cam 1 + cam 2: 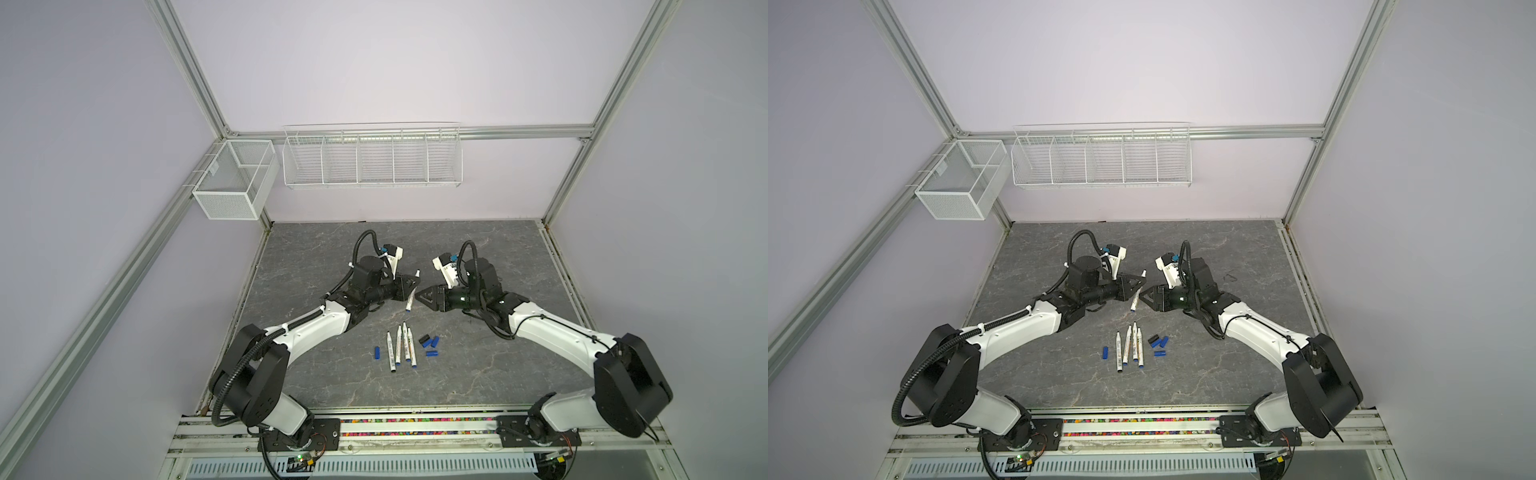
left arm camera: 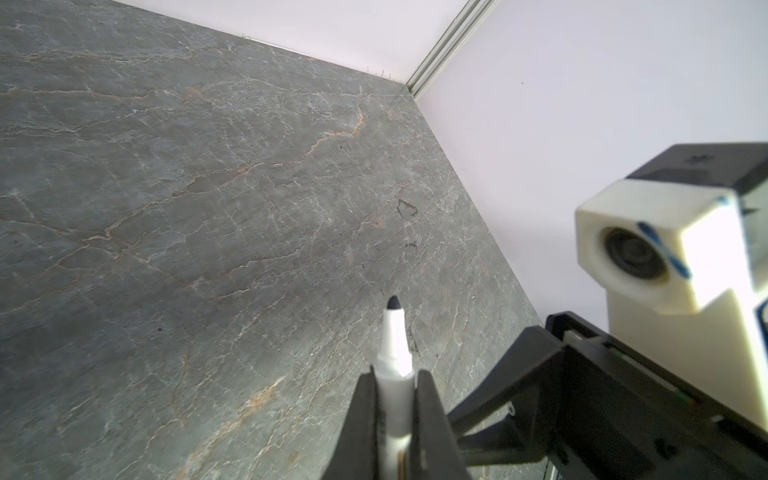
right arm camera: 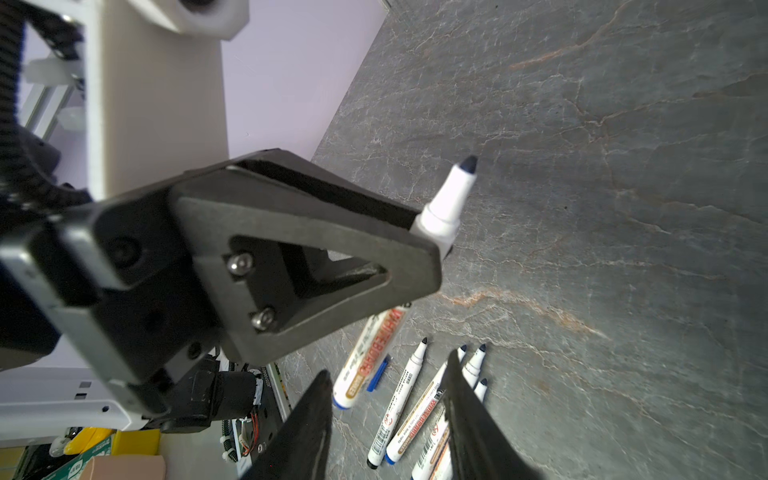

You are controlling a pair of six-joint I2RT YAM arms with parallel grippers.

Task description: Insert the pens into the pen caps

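Observation:
The white pen is held near its tip by my left gripper, so my right gripper needs to hold the pen while my left gripper takes the pen's lower end (image 3: pixel 357 377).
My left gripper (image 1: pixel 410 286) is shut on a white pen (image 1: pixel 411 293), held tilted above the grey table with its dark tip (image 2: pixel 393 302) pointing up and away. The left wrist view shows that pen (image 2: pixel 395 349) clamped between both fingers. My right gripper (image 1: pixel 420 300) faces it from close by, open and empty; in the right wrist view its jaws (image 3: pixel 387 362) stand apart over several pens (image 3: pixel 409 399) lying side by side. Those pens (image 1: pixel 400 347) lie in front of both grippers. One blue pen cap (image 1: pixel 377 353) lies to their left; a black cap (image 1: pixel 424 339) and blue caps (image 1: pixel 433 342) lie to their right.
A white wire shelf basket (image 1: pixel 372 160) hangs on the back wall and a mesh bin (image 1: pixel 235 178) on the left frame rail. Aluminium frame posts border the table (image 1: pixel 332 374). A small dark scribble (image 2: pixel 407 208) marks the tabletop at the far right.

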